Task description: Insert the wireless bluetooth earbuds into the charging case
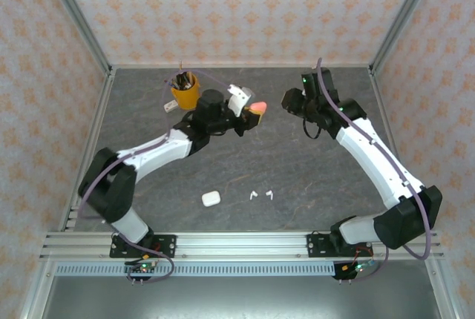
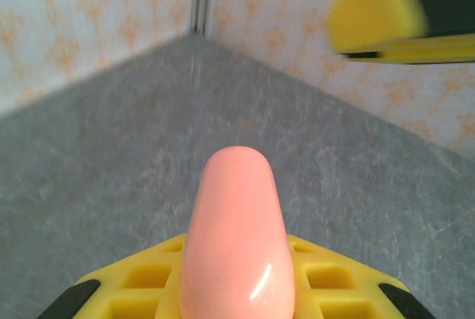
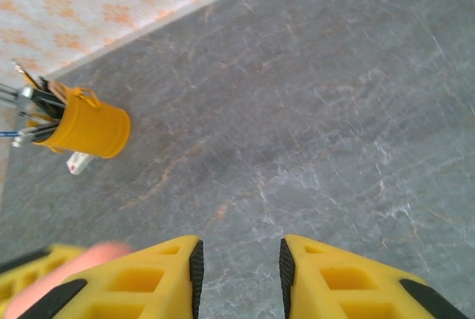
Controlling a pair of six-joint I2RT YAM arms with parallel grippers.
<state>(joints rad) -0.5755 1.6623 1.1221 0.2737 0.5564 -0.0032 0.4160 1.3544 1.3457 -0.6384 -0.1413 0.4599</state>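
Observation:
The salmon-pink case is now held above the table's far middle. The robot's left gripper will release the salmon-pink case on the table [image 1: 256, 121] between the yellow cup and the robot's right gripper.
My left gripper [image 1: 251, 113] is shut on a salmon-pink rounded charging case [image 1: 257, 106], held above the far middle of the table. In the left wrist view the case [image 2: 237, 237] stands up between my yellow fingers [image 2: 148, 282], its lid closed. My right gripper [image 1: 288, 101] hovers just right of it, open with nothing between its pads [image 3: 196, 274]. A white case [image 1: 211, 198] lies near the front of the table. Two white earbuds [image 1: 254, 195] [image 1: 269, 193] lie loose just to its right. The pink earbuds are out of view.
A yellow cup [image 1: 185, 90] full of pens stands at the back left, behind my left gripper; the same cup [image 3: 89, 130] is also at the left of the right wrist view. Patterned walls close the table [image 1: 297, 170] on three sides.

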